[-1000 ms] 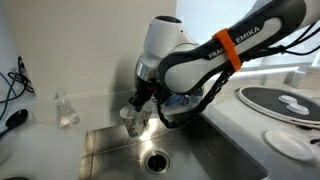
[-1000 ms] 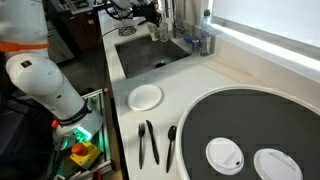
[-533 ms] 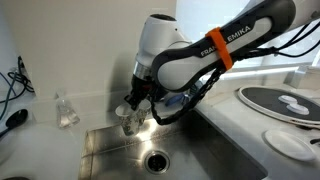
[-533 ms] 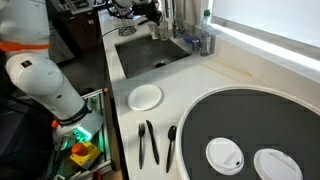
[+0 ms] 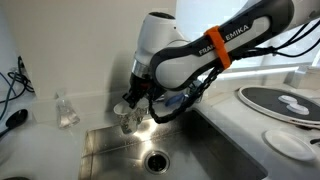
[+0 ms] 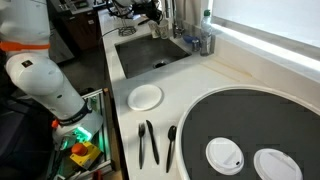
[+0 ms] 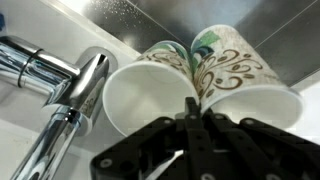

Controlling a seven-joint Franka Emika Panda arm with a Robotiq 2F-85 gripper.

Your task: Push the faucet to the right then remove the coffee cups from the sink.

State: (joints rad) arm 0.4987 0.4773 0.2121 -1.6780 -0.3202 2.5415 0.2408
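My gripper will let go of the coffee cups on the white ledge (image 5: pixel 111 113) behind the steel sink, beside the chrome faucet.
Two white paper coffee cups with a brown and green swirl print (image 7: pixel 150 95) are pinched together at their touching rims by my gripper (image 7: pixel 192 108), which is shut on them. In an exterior view the gripper (image 5: pixel 135 100) holds the cups (image 5: pixel 131 119) above the back left part of the steel sink (image 5: pixel 110 150), behind its dark drain (image 5: pixel 156 160). The chrome faucet (image 7: pixel 62 88) lies close to the left of the cups in the wrist view. In an exterior view the sink (image 6: pixel 140 62) and faucet (image 6: pixel 169 18) are small at the top, with the gripper (image 6: pixel 150 15) above them.
A small clear plastic bottle (image 5: pixel 66 112) stands on the counter left of the sink. A white plate (image 6: pixel 145 97), dark utensils (image 6: pixel 148 143) and a large round black tray (image 6: pixel 250 130) lie on the counter. A green-capped bottle (image 6: pixel 208 38) stands beside the sink.
My gripper has moved a little to the left with the two cups in it, then held nearly still.
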